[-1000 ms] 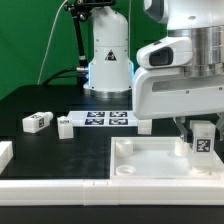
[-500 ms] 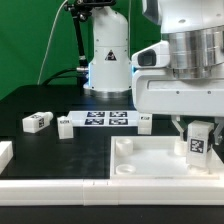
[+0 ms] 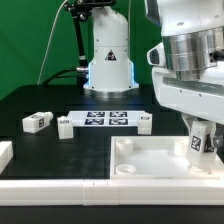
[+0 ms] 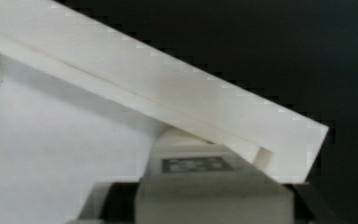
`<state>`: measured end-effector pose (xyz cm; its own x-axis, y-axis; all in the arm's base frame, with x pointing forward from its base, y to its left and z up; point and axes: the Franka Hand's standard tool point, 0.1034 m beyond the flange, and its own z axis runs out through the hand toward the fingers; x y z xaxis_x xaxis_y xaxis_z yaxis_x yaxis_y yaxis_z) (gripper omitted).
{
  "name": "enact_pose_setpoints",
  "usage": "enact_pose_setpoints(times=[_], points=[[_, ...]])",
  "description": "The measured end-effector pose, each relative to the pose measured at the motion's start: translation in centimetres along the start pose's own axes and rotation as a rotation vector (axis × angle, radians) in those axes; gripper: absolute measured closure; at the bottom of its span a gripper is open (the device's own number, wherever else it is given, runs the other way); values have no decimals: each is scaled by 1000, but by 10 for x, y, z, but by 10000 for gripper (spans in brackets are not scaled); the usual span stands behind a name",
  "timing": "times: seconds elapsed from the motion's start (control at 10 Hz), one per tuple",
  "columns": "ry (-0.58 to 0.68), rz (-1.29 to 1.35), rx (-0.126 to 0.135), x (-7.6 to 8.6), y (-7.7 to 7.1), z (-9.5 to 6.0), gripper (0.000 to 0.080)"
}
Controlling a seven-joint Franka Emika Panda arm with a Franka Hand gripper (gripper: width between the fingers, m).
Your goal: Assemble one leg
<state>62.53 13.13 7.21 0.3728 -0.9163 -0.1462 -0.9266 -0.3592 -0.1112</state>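
Observation:
The leg stands at the corner of the tabletop and my gripper is at the end of a screwing turn, so I should open, turn back and grasp the leg [image 3: 197,144] again for the next turn.
My gripper [image 3: 200,131] is shut on the leg [image 3: 197,144], a small white block with a black-and-white tag. It holds the leg upright, slightly tilted, at the near corner of the large white tray-like piece [image 3: 150,165] on the exterior view's right. Whether the leg touches the corner socket is hidden. In the wrist view the leg [image 4: 201,190] sits between the dark fingers [image 4: 130,196], with its tag showing and the tray's wall [image 4: 158,85] running diagonally past it.
The marker board [image 3: 108,119] lies behind the tray. Three loose legs lie near it [image 3: 37,122], [image 3: 65,127], [image 3: 143,123]. A white part [image 3: 5,152] sits at the exterior view's left edge. The robot base [image 3: 108,60] stands at the back.
My wrist has turned and the arm's body has swung toward the exterior view's right. The held leg has turned a lot and stays at the tray's corner.

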Motion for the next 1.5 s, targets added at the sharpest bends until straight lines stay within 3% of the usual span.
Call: enact_pose_setpoints(times=[0.2, 0.3, 0.4, 0.5, 0.7, 0.8, 1.0, 1.3, 1.5], points=[[-1, -70, -2, 0, 0, 0, 505], [-6, -110, -8, -1, -1, -1, 294], [-3, -215, -11, -1, -3, -1, 294], [6, -389, -22, -1, -3, 1, 180], [6, -602, -50, -2, -1, 2, 159], [10, -755, -81, -2, -1, 4, 151], [32, -954, -116, -5, -3, 4, 150], [15, -1259, -148, -4, -1, -1, 150], [18, -1411, -138, 5, -2, -2, 150]])
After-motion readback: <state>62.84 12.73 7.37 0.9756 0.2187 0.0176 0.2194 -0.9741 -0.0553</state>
